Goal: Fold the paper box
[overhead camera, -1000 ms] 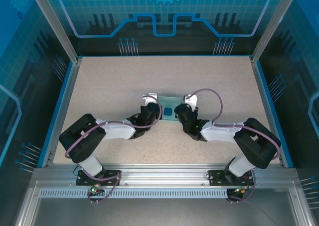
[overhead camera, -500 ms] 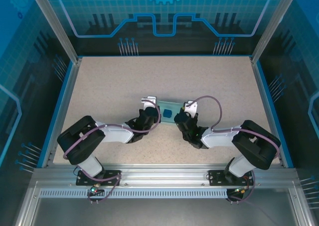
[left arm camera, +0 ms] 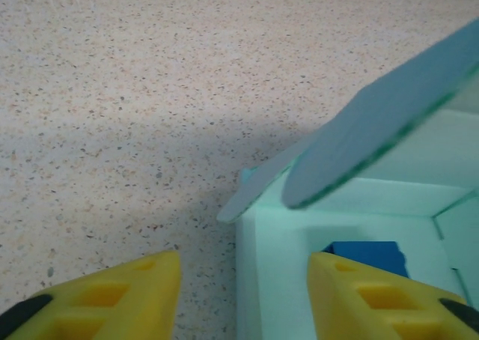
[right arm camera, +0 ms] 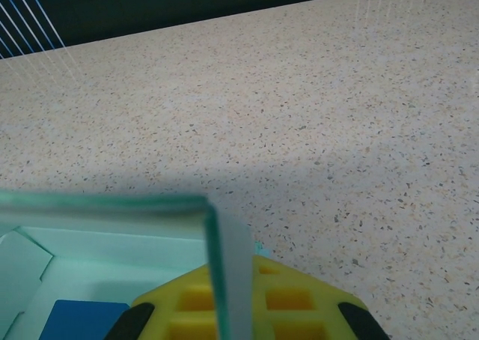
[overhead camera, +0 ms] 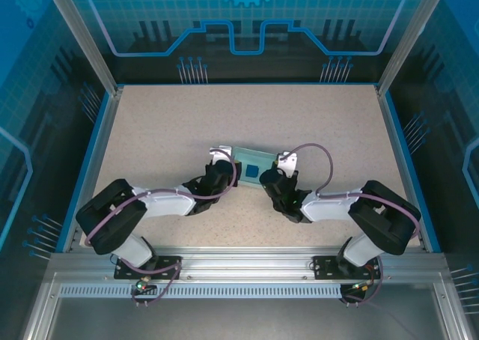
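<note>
I can see the small side flap slanting out past the box's side, so I need to pinch the flap's loose edge (left arm camera: 230, 213) with my left gripper and bring it upright before folding the box's lid.
The paper box (overhead camera: 247, 159) is pale teal and lies mid-table, open on top, with a small dark blue cube (overhead camera: 252, 170) inside. My left gripper (overhead camera: 224, 168) is at its left end. In the left wrist view the left gripper (left arm camera: 243, 272) is open: its yellow fingers (left arm camera: 127, 291) stand either side of the box's left wall (left arm camera: 262, 272) without touching it, and a loose flap (left arm camera: 374, 123) hangs above. My right gripper (overhead camera: 271, 177) is at the right end. In the right wrist view the right gripper (right arm camera: 233, 280) is shut on the box's upright side wall (right arm camera: 233, 250).
The speckled tabletop (overhead camera: 165, 123) stretches free behind and to both sides of the box. A blue rim (overhead camera: 101, 153) edges the table, with glass panels beyond. The aluminium rail (overhead camera: 247, 261) with the arm bases runs along the near edge.
My left gripper has opened and let go of the box's left wall. Both arms and the box have shifted slightly to the front.
</note>
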You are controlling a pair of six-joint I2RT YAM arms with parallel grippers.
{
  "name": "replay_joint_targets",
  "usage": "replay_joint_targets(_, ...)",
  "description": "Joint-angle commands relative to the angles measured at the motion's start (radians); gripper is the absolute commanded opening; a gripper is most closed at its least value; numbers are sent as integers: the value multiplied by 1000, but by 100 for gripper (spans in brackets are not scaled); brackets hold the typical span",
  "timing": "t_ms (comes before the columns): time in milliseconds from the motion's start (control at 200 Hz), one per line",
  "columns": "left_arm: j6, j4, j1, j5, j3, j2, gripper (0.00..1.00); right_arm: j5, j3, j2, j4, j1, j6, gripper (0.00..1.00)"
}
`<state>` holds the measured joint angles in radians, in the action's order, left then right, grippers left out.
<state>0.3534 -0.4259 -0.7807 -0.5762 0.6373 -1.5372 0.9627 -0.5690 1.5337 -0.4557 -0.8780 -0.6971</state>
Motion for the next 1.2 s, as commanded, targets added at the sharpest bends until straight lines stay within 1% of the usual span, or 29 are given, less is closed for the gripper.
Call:
replay_joint_targets(0,11,59,5,55,-7,58,52,1,-35,26,125,-16,-32,0)
replay_joint_targets(155,0,140,15,121,4,122,57,-14,-59,26,153,-2,-12,0)
replay_joint_targets(215,-10,171,33,152,13,146,59,-27,-64,28,154,7,-2,0)
replay_joint_targets(330,-25,226,89,267,33,174,60,-46,-78,32,158,17,22,0)
replay_joint_targets(405,-52,257,134,350,62,161,60,-58,-88,36,162,24,35,0)
replay_joint_targets(500,-105,285,177,418,106,120,60,-74,-94,39,161,34,42,0)
replay_joint_targets(590,-147,313,207,453,148,70,61,-81,-101,39,165,37,51,0)
replay_joint_targets(680,-191,322,233,473,178,33,65,-85,-107,37,168,41,61,0)
replay_joint_targets(825,-246,316,263,516,215,-10,66,-91,-110,33,173,48,72,0)
replay_joint_targets(880,-263,313,268,516,225,-18,62,-92,-114,30,178,53,74,0)
replay_joint_targets(970,-279,304,273,522,236,-31,51,-100,-124,28,181,59,84,0)
replay_joint_targets(1196,-323,301,273,521,286,-80,30,-117,-136,32,216,72,96,0)
